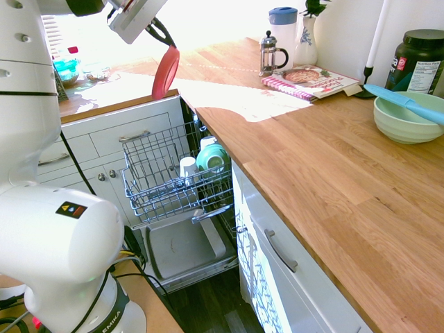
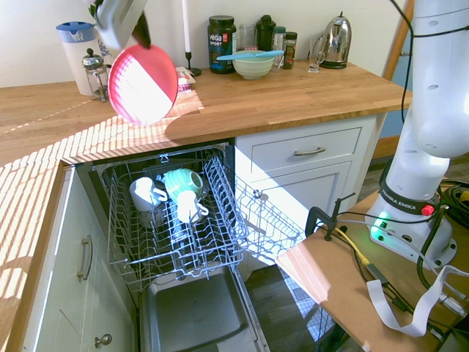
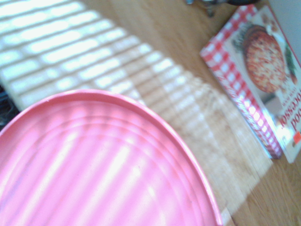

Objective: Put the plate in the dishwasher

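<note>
I should release the coral-pink plate from my gripper so that it rests in the front part of the grey wire rack [image 2: 164,236], before the white mugs.
The coral-pink plate [image 1: 166,72] [image 2: 142,83] [image 3: 94,165] hangs on edge in the air above the wooden counter's corner, held by its upper rim. My gripper [image 1: 164,36] [image 2: 139,33] is shut on that rim, high above the counter. Below and a little in front stands the open dishwasher [image 1: 182,255] [image 2: 192,317], its door down and its grey wire rack [image 1: 156,173] [image 2: 176,235] pulled out. The rack holds a teal cup [image 1: 211,158] [image 2: 183,181] and white mugs [image 1: 187,167] [image 2: 143,193].
On the counter [image 1: 333,173] lie a cookbook [image 1: 316,80] [image 3: 263,70], a French press [image 1: 272,53] [image 2: 94,70] and a pale green bowl [image 1: 408,116] [image 2: 253,66] with a blue spatula. White cabinets [image 2: 308,158] flank the dishwasher.
</note>
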Tool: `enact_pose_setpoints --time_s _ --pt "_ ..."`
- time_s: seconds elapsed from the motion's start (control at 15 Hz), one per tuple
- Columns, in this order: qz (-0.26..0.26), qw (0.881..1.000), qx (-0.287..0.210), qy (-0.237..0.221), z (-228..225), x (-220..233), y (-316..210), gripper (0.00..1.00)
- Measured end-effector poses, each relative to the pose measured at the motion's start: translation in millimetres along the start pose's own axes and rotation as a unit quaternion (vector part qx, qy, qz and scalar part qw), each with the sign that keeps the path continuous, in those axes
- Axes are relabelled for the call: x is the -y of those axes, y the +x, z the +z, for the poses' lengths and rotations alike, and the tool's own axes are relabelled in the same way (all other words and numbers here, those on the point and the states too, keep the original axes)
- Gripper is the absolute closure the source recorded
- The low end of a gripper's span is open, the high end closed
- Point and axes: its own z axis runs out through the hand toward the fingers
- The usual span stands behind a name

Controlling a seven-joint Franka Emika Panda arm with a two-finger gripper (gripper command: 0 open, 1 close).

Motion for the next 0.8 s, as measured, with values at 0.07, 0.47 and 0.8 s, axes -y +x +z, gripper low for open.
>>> enact_pose_setpoints --time_s 0.07,0.47,0.8 --pt "-0.029 0.999 -0.012 -0.015 1.7 22.2 -21.0 1.00" --pt "-0.149 0.985 -0.030 -0.077 57.2 102.4 -114.4 1.00" --pt "-0.175 0.981 -0.003 -0.083 91.5 146.6 -152.8 1.00"
